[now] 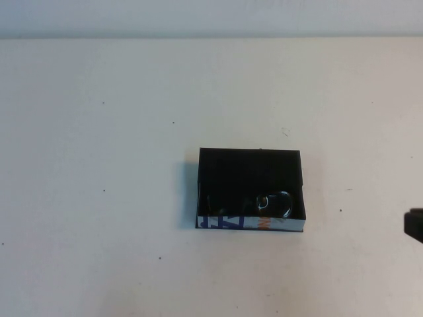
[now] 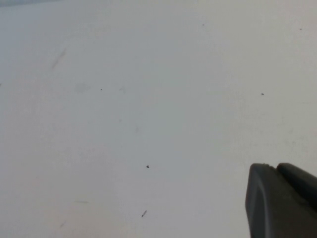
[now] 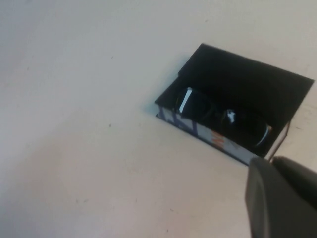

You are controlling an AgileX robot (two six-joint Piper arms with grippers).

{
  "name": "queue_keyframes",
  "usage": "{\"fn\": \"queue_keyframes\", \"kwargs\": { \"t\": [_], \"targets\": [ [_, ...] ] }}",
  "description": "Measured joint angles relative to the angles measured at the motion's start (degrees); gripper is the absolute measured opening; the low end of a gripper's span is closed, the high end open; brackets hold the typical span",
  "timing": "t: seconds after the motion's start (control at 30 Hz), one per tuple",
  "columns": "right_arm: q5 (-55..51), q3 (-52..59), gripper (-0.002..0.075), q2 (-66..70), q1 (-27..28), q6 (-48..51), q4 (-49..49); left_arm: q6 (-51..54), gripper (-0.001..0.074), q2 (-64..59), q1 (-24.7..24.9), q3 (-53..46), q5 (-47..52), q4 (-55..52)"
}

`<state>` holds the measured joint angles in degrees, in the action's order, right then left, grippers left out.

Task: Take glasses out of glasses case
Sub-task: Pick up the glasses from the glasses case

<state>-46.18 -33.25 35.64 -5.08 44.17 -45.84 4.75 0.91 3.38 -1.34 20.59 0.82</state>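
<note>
Next, the robot's right gripper should move to the glasses' bridge [image 1: 250, 201] [image 3: 218, 112], between the lenses inside the case, and close there.
The glasses case [image 1: 246, 169] is an open, flat black box at the middle of the table, its white side edge with blue and orange print facing me. The black glasses [image 1: 275, 202] lie inside it, against that printed side. In the right wrist view the case [image 3: 250, 79] and the glasses [image 3: 218, 117] show close ahead of my right gripper [image 3: 271, 159], which is shut and empty, apart from the case. Only a dark bit of the right gripper [image 1: 414, 224] shows at the high view's right edge. My left gripper [image 2: 275, 166] is shut and empty over bare table.
The white table [image 1: 99, 165] has small dark specks and scuffs. Its far edge meets a pale wall [image 1: 211, 16] at the back.
</note>
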Motion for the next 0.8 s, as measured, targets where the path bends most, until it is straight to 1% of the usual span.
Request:
{"fn": "queue_keyframes", "kwargs": {
  "t": [0.23, 0.37, 0.43, 0.8],
  "targets": [
    [-11.58, -15.89, -0.0017, 22.24, 0.00, 14.39, 0.67, 0.00, -0.0005, 0.00, 0.00, 0.00, 0.00, 0.00],
    [-13.42, -23.01, -0.0017, 31.71, -0.52, 17.55, 2.78, 0.00, -0.0005, 0.00, 0.00, 0.00, 0.00, 0.00],
    [-13.83, -26.76, -0.0018, 35.91, -2.06, 18.19, 5.74, 0.00, -0.0005, 0.00, 0.00, 0.00, 0.00, 0.00],
    [-14.43, -44.30, -0.0017, 56.38, -14.53, 18.67, 21.59, 0.00, -0.0005, 0.00, 0.00, 0.00, 0.00, 0.00]
  ]
}}
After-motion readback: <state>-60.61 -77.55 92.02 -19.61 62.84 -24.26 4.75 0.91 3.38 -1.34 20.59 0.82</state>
